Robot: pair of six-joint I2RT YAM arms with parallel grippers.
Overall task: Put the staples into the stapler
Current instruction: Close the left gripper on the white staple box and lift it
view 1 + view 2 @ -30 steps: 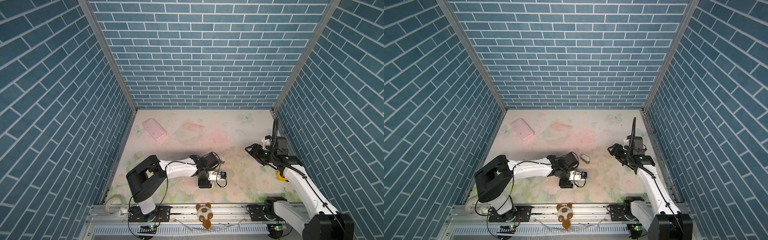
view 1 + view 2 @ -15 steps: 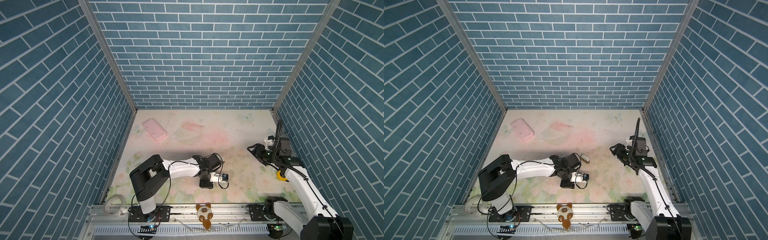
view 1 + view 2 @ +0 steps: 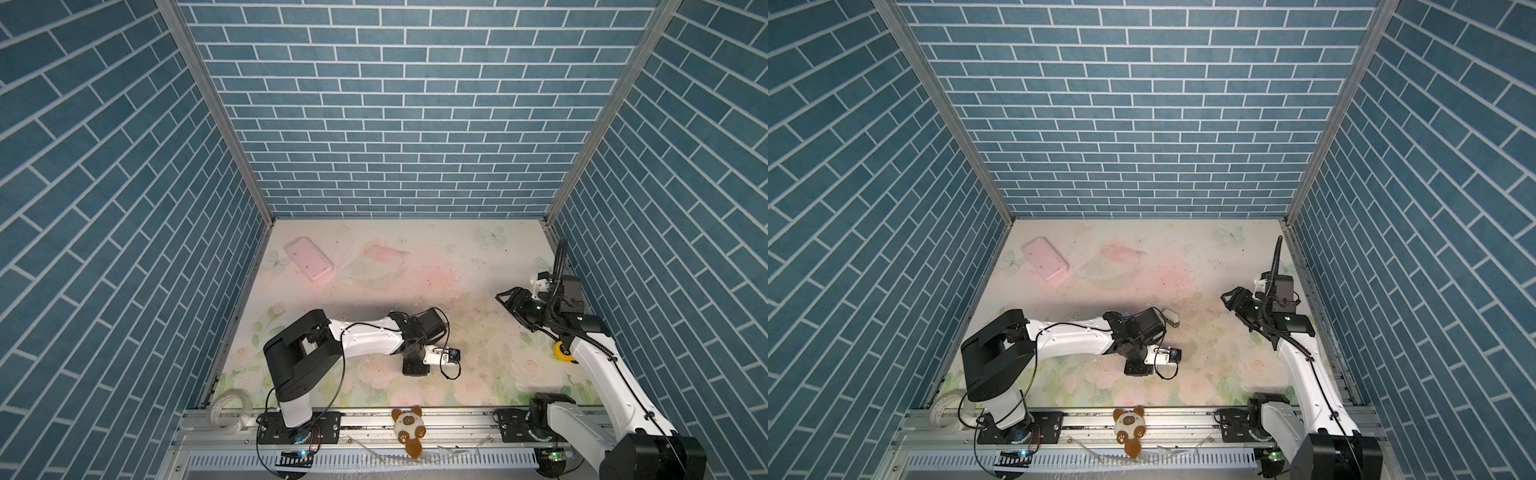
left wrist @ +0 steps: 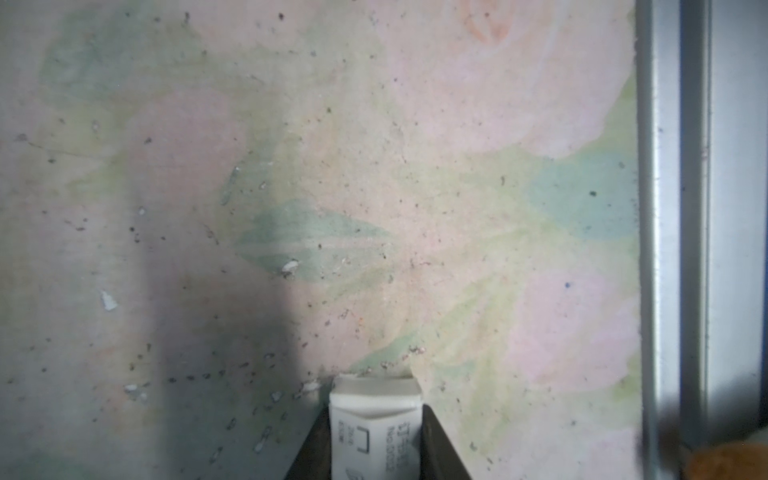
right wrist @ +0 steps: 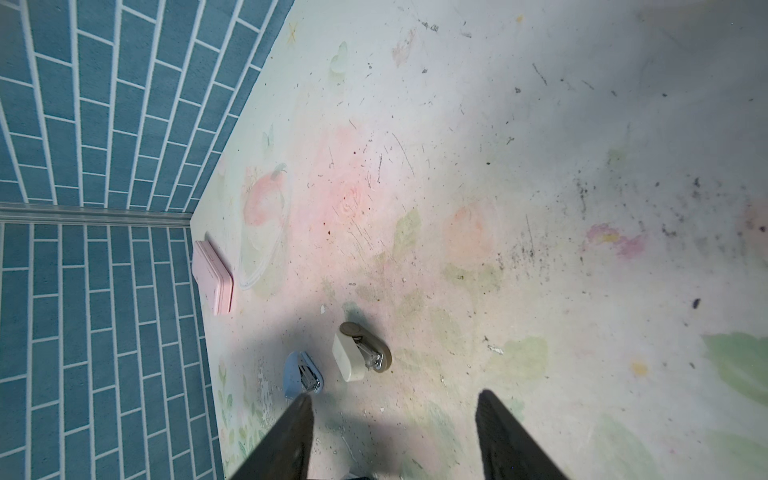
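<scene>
Only a short end of the white box juts past my left gripper's fingers, so I will retake it farther back (image 4: 374,462) before my right gripper reaches that end.
My left gripper (image 4: 376,415) points down at the mat near the front, shut on a small white card box (image 4: 374,399) printed with a staple symbol. Both dark fingers (image 4: 432,440) press its sides. The staples themselves are hidden. In both top views this gripper (image 3: 414,368) (image 3: 1136,369) is at the middle front. A cream stapler (image 5: 359,351) (image 3: 1170,318) lies on its side beyond the left wrist, with a light blue stapler (image 5: 301,374) beside it. My right gripper (image 5: 395,395) (image 3: 505,300) hovers open and empty at the right, apart from both staplers.
A pink case (image 3: 309,264) (image 5: 212,276) lies at the back left by the wall. A yellow object (image 3: 561,349) sits beside the right arm. A tape roll (image 3: 226,409) and a plush toy (image 3: 409,426) rest on the front rail (image 4: 665,208).
My left gripper's fingers have closed onto the white box, and the left arm has shifted a little to the right. The right arm has drifted slightly right.
</scene>
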